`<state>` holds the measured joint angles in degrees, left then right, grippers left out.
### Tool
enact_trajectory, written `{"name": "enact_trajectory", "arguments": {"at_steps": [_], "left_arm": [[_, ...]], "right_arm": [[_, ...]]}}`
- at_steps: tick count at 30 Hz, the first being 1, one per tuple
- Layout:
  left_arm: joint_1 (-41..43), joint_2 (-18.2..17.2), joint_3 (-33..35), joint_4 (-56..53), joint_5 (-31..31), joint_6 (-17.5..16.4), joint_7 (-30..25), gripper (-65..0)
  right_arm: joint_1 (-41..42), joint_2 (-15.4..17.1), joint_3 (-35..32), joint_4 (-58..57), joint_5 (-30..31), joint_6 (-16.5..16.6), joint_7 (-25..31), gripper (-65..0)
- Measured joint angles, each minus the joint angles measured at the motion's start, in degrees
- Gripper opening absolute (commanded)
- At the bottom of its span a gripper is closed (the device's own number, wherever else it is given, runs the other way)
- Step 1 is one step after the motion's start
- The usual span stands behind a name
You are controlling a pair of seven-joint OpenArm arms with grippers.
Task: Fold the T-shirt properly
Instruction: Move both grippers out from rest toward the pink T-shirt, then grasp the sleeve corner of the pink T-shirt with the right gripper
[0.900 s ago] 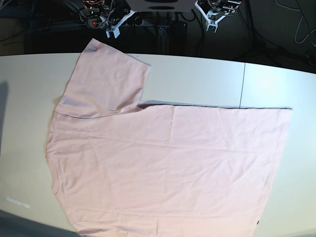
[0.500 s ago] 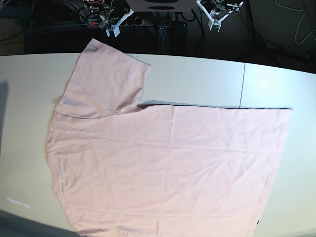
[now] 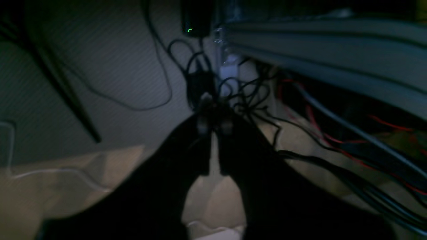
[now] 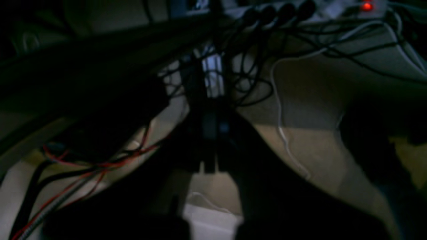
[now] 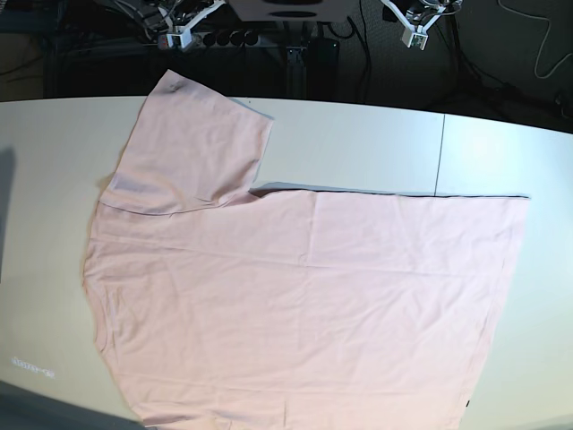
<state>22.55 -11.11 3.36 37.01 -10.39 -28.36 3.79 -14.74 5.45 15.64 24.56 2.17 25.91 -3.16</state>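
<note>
I will close my right gripper on the outer edge [image 5: 136, 137] of the T-shirt's near sleeve, about halfway between the sleeve's cuff and the shoulder seam.
The pale pink T-shirt [image 5: 304, 296] lies flat on the white table [image 5: 358, 143], plain side up. One sleeve [image 5: 192, 148] reaches toward the back left, and a dark strip shows along the shirt's far edge. Both arms are drawn back behind the table, far from the cloth. My left gripper [image 5: 416, 36] hangs at the top right. In the left wrist view it [image 3: 214, 128] holds nothing, its jaws nearly together with a thin slit between them. At the top left my right gripper [image 5: 179, 38] is also off the table. Its own wrist view shows it [image 4: 210, 130] shut and empty.
A seam [image 5: 440, 152] runs across the table on the right. Behind the table's far edge lie tangled black and red cables [image 3: 300, 110] and a power strip [image 5: 224, 38] with a red light [image 4: 367, 6]. The shirt's near side reaches the table's front edge.
Both grippers have drawn further back and up, toward the top of the base view. The T-shirt has not moved.
</note>
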Motion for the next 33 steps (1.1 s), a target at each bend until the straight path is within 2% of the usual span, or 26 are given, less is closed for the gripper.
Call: {"name": "enact_trajectory", "arguments": {"at_steps": [2, 7, 13, 17, 21, 22, 23, 26, 29, 31, 32, 33], "left_arm": [[2.0, -0.7, -0.3, 4.6, -2.9, -1.1, 2.7, -52.4], [7.2, -1.1, -5.3, 17.4, -6.4, -1.6, 7.5, -52.4], [13.2, -2.1, -9.7, 32.3, -10.1, -2.1, 12.2, -52.4], [17.6, -3.3, -10.7, 41.6, -10.4, -2.8, 12.9, -52.4], [21.5, -4.2, -10.8, 50.5, -11.6, -3.0, 15.1, -52.4], [22.2, -4.2, -10.8, 52.6, -12.5, -3.0, 16.0, -51.3], [22.8, -4.3, -10.8, 54.7, -13.4, -3.1, 16.7, -47.5], [24.5, -5.0, -10.9, 60.3, -15.2, -3.1, 17.0, -32.7], [25.4, -6.0, -11.2, 64.2, -15.9, -3.1, 17.3, -31.0], [25.4, -6.5, -11.2, 66.2, -16.0, -3.1, 17.3, -31.0], [25.2, -6.7, -11.2, 67.1, -16.0, -3.1, 17.2, -31.0], [25.2, -6.9, -11.2, 67.6, -16.1, -3.0, 17.2, -31.0]], "right_arm": [[-2.7, 0.7, 0.0, 3.5, 3.7, 0.4, -1.1, -65.0], [-9.8, 3.1, -1.0, 14.1, 10.4, 0.9, -4.8, -65.0], [-19.9, 8.4, -7.1, 30.4, 15.1, 1.5, -5.4, -65.0], [-27.2, 11.5, -9.9, 42.9, 17.4, 1.8, -5.9, -65.0], [-33.9, 15.7, -10.0, 55.4, 24.1, 2.0, -6.1, -65.0], [-35.3, 16.9, -9.7, 58.4, 25.6, 2.1, -6.2, -65.0], [-36.7, 17.7, -9.1, 61.5, 26.8, 2.1, -6.3, -65.0], [-40.0, 19.3, -5.8, 70.4, 29.4, 2.2, -6.5, -65.0], [-41.6, 19.4, -1.2, 77.7, 32.6, 2.1, -7.0, -65.0], [-41.3, 19.8, 1.6, 80.6, 32.7, 2.1, -7.5, -65.0], [-40.8, 20.0, 3.0, 81.3, 32.7, 2.1, -7.6, -62.5], [-39.8, 20.2, 4.5, 81.6, 32.7, 2.1, -7.6, -56.0]]}}
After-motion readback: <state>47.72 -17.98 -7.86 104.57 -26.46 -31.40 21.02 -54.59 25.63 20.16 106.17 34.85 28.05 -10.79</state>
